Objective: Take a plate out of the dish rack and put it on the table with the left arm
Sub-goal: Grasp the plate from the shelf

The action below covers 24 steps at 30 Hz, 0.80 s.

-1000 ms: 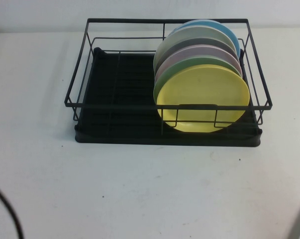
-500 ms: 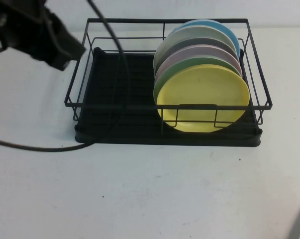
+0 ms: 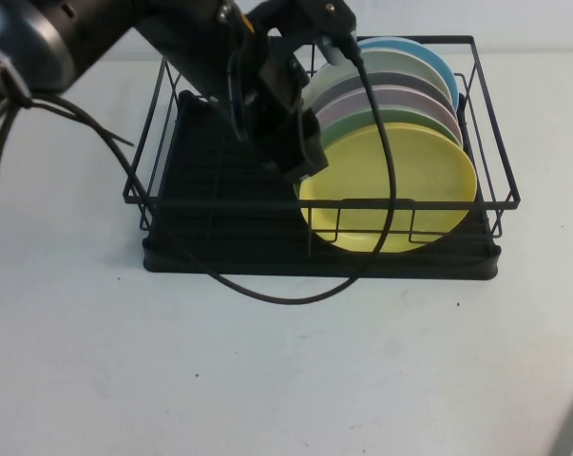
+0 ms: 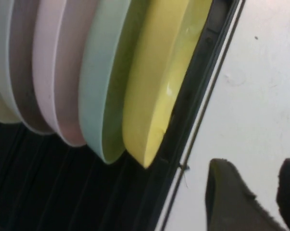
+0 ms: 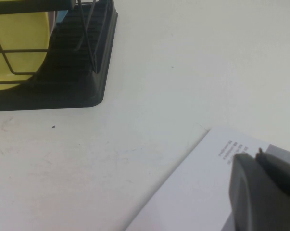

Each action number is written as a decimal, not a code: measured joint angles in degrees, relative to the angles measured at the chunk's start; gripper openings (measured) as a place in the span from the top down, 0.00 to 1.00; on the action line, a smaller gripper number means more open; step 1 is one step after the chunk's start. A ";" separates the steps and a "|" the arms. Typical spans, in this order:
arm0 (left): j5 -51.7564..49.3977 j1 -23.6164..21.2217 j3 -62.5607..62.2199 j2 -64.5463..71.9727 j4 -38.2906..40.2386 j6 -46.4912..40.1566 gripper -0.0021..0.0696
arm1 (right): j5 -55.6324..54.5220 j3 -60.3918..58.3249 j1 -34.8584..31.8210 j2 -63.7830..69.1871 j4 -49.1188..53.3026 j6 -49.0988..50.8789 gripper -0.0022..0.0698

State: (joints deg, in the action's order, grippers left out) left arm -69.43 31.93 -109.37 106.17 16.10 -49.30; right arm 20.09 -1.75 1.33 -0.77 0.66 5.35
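My left gripper will grab the yellow plate's upper rim (image 3: 338, 142) (image 4: 148, 91), on the side toward the empty half of the dish rack.
The yellow plate (image 3: 400, 185) stands on edge at the front of a row of plates in the right half of the black dish rack (image 3: 219, 209). My left arm reaches in from the far left over the rack. My left gripper (image 3: 303, 160) hangs just above the plate's left rim, open and empty. In the left wrist view the yellow plate (image 4: 159, 82) is apart from the gripper (image 4: 265, 192), whose two dark fingers show a gap over the white table (image 4: 260, 96). My right gripper (image 5: 253, 154) is shut and empty, low at the near right, away from the rack (image 5: 82, 72).
Behind the yellow plate stand a mint-green plate (image 3: 362, 122), a pink plate (image 3: 400, 95), a grey one and a blue plate (image 3: 429, 57). The left arm's black cable (image 3: 286, 296) loops over the rack's front onto the table (image 3: 267, 380). A white sheet (image 5: 183, 192) lies under the right gripper.
My left arm has swung in from the far left and moved right over the rack, down to the yellow plate's left rim. The plates have not moved.
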 joint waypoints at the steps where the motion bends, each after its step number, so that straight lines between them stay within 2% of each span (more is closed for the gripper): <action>1: 1.40 0.48 0.00 0.72 -0.12 -0.39 0.66 | 0.00 0.00 0.00 0.00 0.00 0.00 1.00; 4: 6.40 1.14 0.00 2.31 0.33 -0.91 0.49 | 0.00 0.00 0.00 0.00 0.00 0.00 1.00; 7: 11.21 1.14 0.00 3.47 1.55 -1.16 0.43 | 0.00 0.00 0.00 0.00 0.00 0.00 1.00; 24: 19.77 1.14 -0.33 8.10 7.09 -6.16 0.40 | 0.00 0.00 0.00 0.00 0.00 0.00 1.00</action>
State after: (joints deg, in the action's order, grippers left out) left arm -49.66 33.07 -109.71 114.27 23.20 -55.46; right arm 20.09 -1.75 1.33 -0.77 0.66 5.35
